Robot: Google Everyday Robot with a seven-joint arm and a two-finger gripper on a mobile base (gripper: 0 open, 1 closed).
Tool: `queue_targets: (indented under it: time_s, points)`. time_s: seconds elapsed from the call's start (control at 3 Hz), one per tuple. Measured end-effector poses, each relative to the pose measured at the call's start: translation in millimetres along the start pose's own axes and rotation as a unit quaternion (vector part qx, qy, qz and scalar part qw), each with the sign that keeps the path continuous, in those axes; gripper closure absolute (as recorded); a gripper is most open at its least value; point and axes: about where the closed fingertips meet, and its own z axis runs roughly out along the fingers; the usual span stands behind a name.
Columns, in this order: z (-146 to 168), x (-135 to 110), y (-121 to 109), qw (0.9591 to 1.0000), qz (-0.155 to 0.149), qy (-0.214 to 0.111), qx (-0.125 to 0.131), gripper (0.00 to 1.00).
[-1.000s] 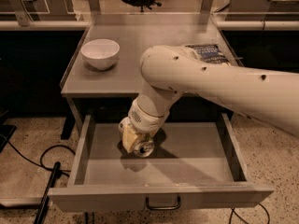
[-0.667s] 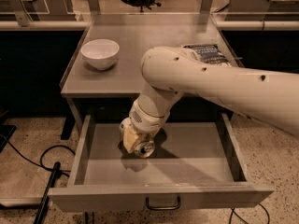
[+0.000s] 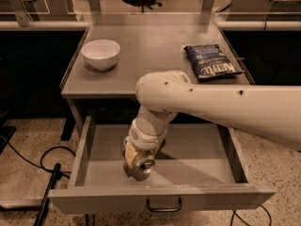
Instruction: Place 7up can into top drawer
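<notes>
The 7up can, still held above the bottom of the top drawer, will be let go by my gripper on the drawer's bottom behind the dark handle (image 3: 149, 168).
The top drawer (image 3: 197, 161) is pulled open below the grey tabletop, with its front panel and dark handle (image 3: 163, 206) nearest the camera. My gripper (image 3: 137, 165) reaches down into the drawer's left-middle part. It is shut on the 7up can (image 3: 146, 164), whose shiny silver end faces the camera. The can is held low, at or just above the drawer floor, and I cannot tell if it touches. The can's label is mostly hidden by the gripper.
A white bowl (image 3: 100, 53) stands on the tabletop (image 3: 150, 55) at the left. A dark blue chip bag (image 3: 211, 61) lies at the right. My arm crosses from the right over the drawer's back. Black cables (image 3: 47, 161) lie on the floor at the left.
My gripper has moved down and toward the drawer's front with the can, now low in the drawer. The arm has dropped, so the chip bag shows in full.
</notes>
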Motion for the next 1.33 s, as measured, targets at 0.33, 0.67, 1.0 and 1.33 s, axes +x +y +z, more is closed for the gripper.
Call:
queue_targets:
  time_s: [0.33, 0.67, 1.0, 1.33]
  points:
    - [33, 10, -19, 0.9984, 0.049, 0.018, 0.023, 1.00]
    - [55, 14, -33, 0.9961, 0.077, 0.025, 0.035, 1.00]
    - [64, 7, -49, 0.9944, 0.089, 0.019, 0.052, 1.00]
    - [64, 7, -50, 0.9944, 0.090, 0.019, 0.053, 0.75]
